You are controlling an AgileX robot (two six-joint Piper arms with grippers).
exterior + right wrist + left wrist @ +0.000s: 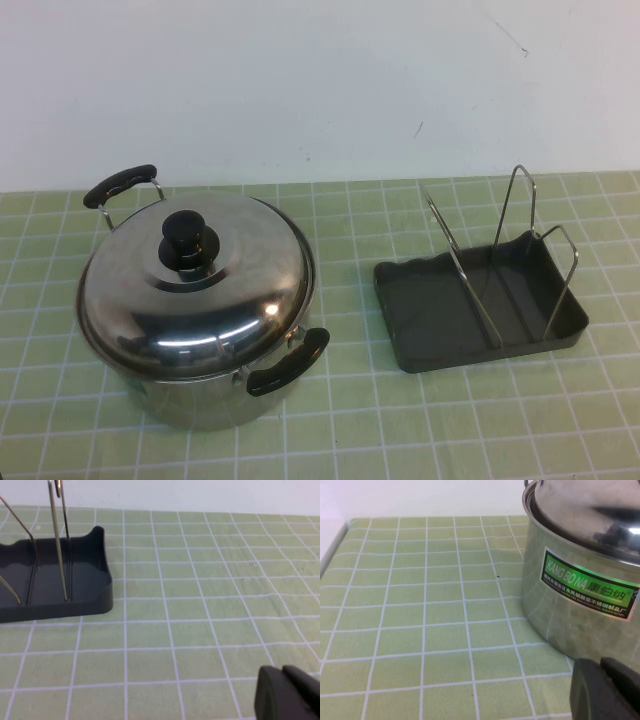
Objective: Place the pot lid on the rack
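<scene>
Next, my left gripper will go to the pot lid's black knob (186, 236) and close there, because the lid lifts by it.
The shiny steel pot lid (200, 285) with a black knob (184, 238) sits on the deep steel pot (215, 395) at the left of the table. The dark grey rack (480, 305) with upright wire loops stands at the right. Neither arm shows in the high view. In the left wrist view, my left gripper (604, 667) is shut and empty, low beside the pot's wall (570, 605), with the lid's edge (600, 520) above. In the right wrist view, my right gripper (285, 672) is shut and empty over the cloth, apart from the rack (55, 587).
A green checked cloth (350, 420) covers the table, ending at a white wall (320, 80) behind. The pot has two black handles (288, 362), one at the back left and one at the front right.
</scene>
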